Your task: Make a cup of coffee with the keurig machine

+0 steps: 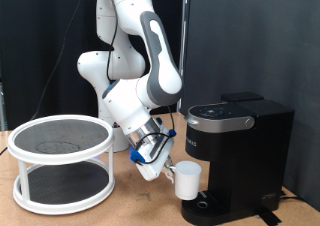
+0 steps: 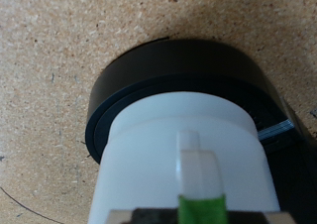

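Observation:
I should use my gripper to set the white cup down upright on the keurig machine's round black drip tray (image 1: 199,206) (image 2: 186,117).
The white cup (image 1: 187,179) hangs tilted just above the round black drip tray (image 1: 207,203) of the keurig machine (image 1: 238,146), which stands at the exterior view's right with its lid down. My gripper (image 1: 160,158) is at the cup's left side and shut on it. In the wrist view the cup (image 2: 158,155) fills the lower half with its handle (image 2: 195,157) facing the camera. A green finger pad (image 2: 203,206) presses on that handle. The drip tray (image 2: 168,70) lies right behind the cup on the wooden table.
A white two-tier round rack (image 1: 62,161) with a dark mesh top stands at the exterior view's left on the wooden table (image 1: 130,201). A black curtain hangs behind. The robot's base rises behind the rack and machine.

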You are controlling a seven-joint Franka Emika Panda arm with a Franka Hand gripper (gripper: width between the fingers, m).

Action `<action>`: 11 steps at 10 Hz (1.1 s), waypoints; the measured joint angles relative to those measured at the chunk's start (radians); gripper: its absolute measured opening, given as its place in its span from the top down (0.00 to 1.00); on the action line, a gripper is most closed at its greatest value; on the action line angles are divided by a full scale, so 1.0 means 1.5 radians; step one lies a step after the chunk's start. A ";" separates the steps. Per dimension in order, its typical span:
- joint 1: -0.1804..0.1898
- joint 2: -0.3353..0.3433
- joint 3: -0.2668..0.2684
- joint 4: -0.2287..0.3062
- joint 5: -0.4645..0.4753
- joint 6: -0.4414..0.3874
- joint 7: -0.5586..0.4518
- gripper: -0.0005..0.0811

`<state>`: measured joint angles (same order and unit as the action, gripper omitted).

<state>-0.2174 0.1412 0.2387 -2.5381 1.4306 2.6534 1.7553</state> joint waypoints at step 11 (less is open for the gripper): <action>0.000 0.068 0.041 0.054 0.056 0.035 -0.047 0.91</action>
<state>-0.2167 0.2430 0.2994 -2.4576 1.5145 2.7054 1.6843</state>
